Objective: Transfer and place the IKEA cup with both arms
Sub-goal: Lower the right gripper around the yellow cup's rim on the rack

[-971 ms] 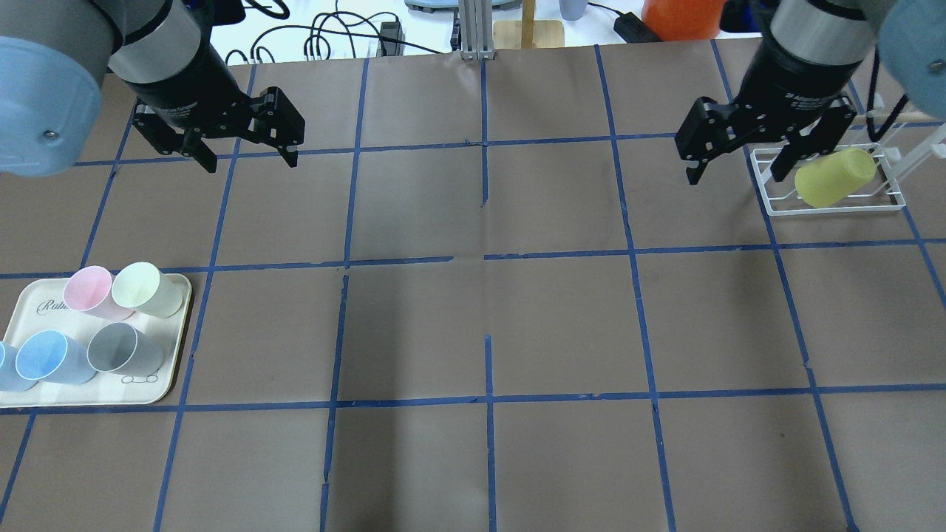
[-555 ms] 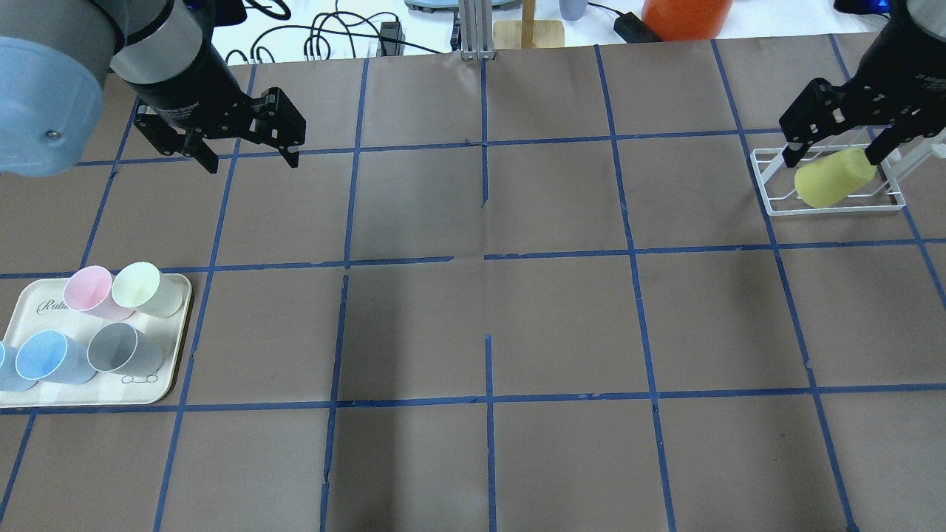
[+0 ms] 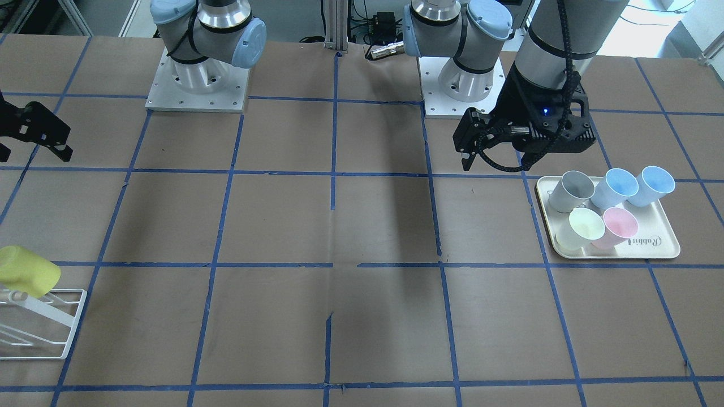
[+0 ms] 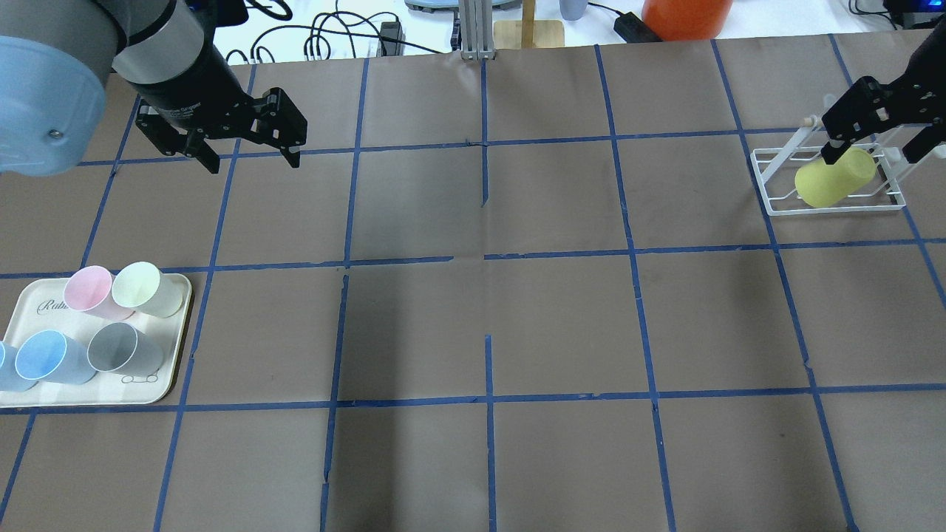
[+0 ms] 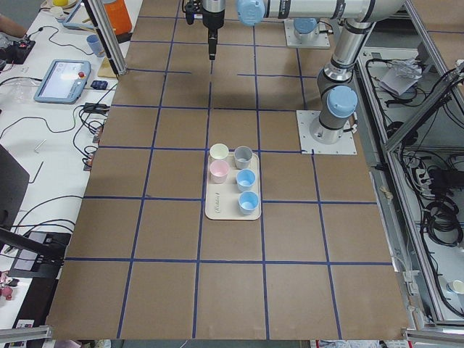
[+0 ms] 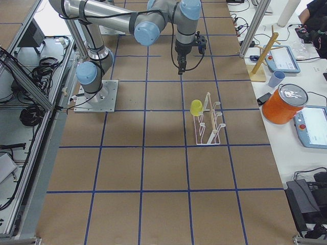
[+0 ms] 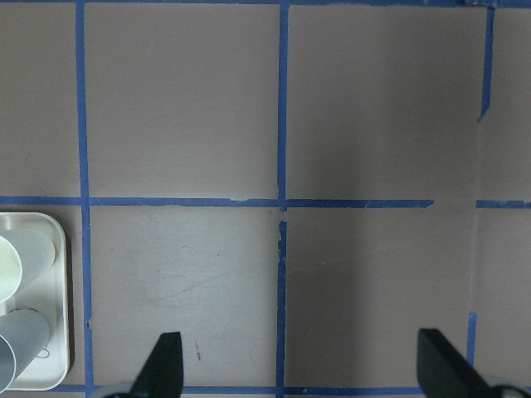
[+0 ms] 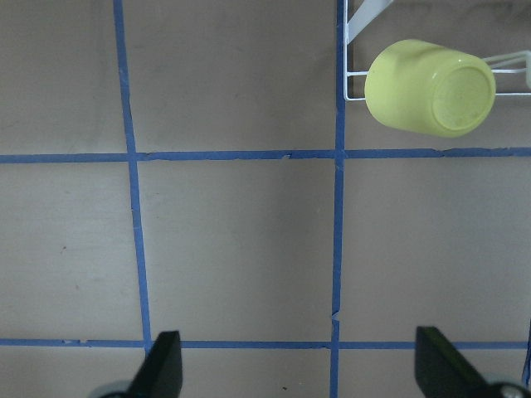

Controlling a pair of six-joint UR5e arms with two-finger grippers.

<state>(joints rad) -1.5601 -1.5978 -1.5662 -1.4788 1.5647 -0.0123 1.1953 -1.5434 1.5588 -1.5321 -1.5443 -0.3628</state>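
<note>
The closed bottom end [image 3: 13,255] [image 8: 441,89] of the yellow IKEA cup sticks out from the white wire rack, and I will close my right gripper around it.
The yellow IKEA cup [image 4: 835,179] lies tilted on a white wire rack [image 4: 772,201] at the far right of the table. It also shows in the front view [image 3: 27,271], the right side view [image 6: 196,107] and the right wrist view [image 8: 430,87]. My right gripper [image 4: 873,151] is open and empty. It hovers on the near side of the rack, short of the cup, and does not touch it. Its fingertips [image 8: 162,365] frame bare table. My left gripper [image 4: 251,161] is open and empty. It hangs high over the left part of the table, to the right of the tray.
A cream tray [image 4: 176,336] at the near left holds a pink cup [image 4: 87,290], a pale cream-yellow cup [image 4: 140,287], a grey cup [image 4: 118,347] and blue cups [image 4: 44,356]. An orange container [image 4: 684,16], a wooden stand [image 4: 528,31] and cables lie beyond the table's far edge.
My right gripper has moved to the right, from left of the rack to its near side, short of the cup, and stays open. The left arm and the cup have not moved.
</note>
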